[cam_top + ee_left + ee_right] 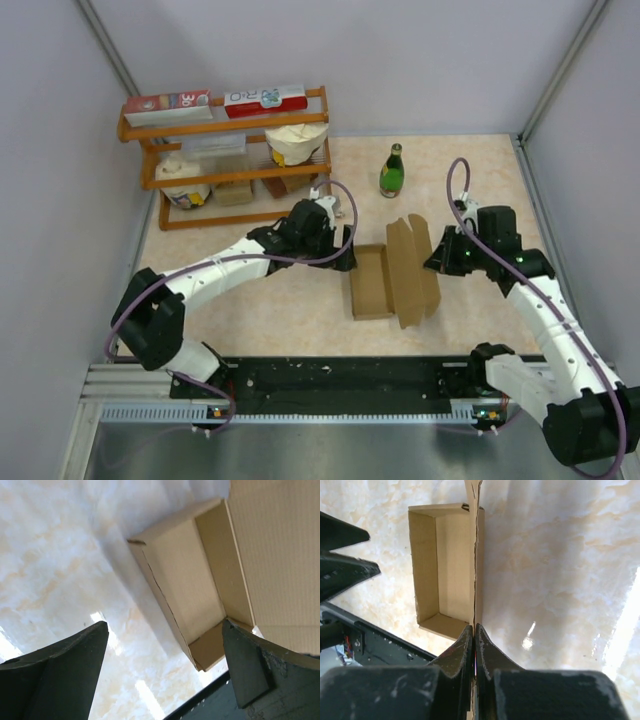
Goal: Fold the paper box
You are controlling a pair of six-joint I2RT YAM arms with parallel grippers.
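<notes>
My left gripper will next move to the small clear bag (339, 211) between the wooden shelf's corner and the green bottle and close on the bag's edge.
The paper box (372, 283) is plain brown cardboard, partly folded, in the middle of the table. Its left part forms an open tray; its lid panel (411, 262) stands raised on the right. My left gripper (346, 256) is open and empty just left of the tray's far end. In the left wrist view the tray (190, 580) lies ahead between the spread fingers (65, 670). My right gripper (437, 262) is shut on the lid panel's edge. In the right wrist view the panel (476, 555) runs edge-on into the gripper (474, 628), with the tray (447, 565) to its left.
A wooden shelf (230, 125) with cartons and goods stands at the back left. A green bottle (391, 170) stands behind the box. Grey walls close the table on three sides. A black rail (340, 380) runs along the near edge.
</notes>
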